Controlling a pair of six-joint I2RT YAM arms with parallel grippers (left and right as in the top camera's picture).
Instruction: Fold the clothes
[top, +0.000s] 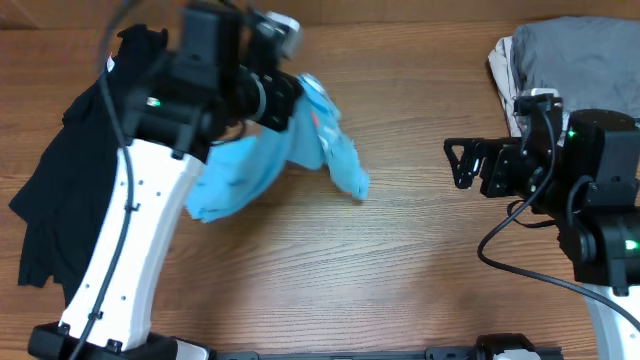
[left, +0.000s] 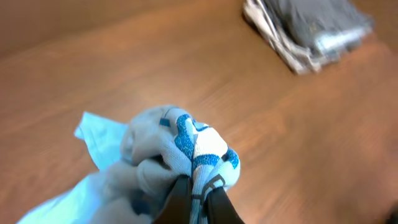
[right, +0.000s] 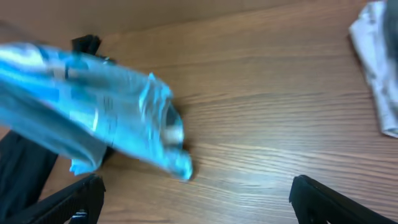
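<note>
Next, I will use my right gripper to grab the loose end (top: 352, 181) (right: 176, 157) of the light blue T-shirt, the part hanging from my left gripper that is closest to it.
A light blue T-shirt (top: 300, 150) hangs bunched from my left gripper (top: 290, 110), lifted above the table left of centre with its lower end near the wood. In the left wrist view the jaws (left: 198, 193) are shut on a fold of the blue T-shirt (left: 180, 146). A black T-shirt (top: 70, 170) lies crumpled at the far left, partly under my left arm. My right gripper (top: 462, 165) is open and empty at the right, pointing left at the blue T-shirt (right: 106, 112); its fingers (right: 196, 199) are spread wide above bare wood.
A folded pile of grey and white garments (top: 570, 65) lies at the back right corner, also in the left wrist view (left: 308, 31) and at the right wrist view's right edge (right: 379, 74). The table top (top: 420, 260) is brown wood.
</note>
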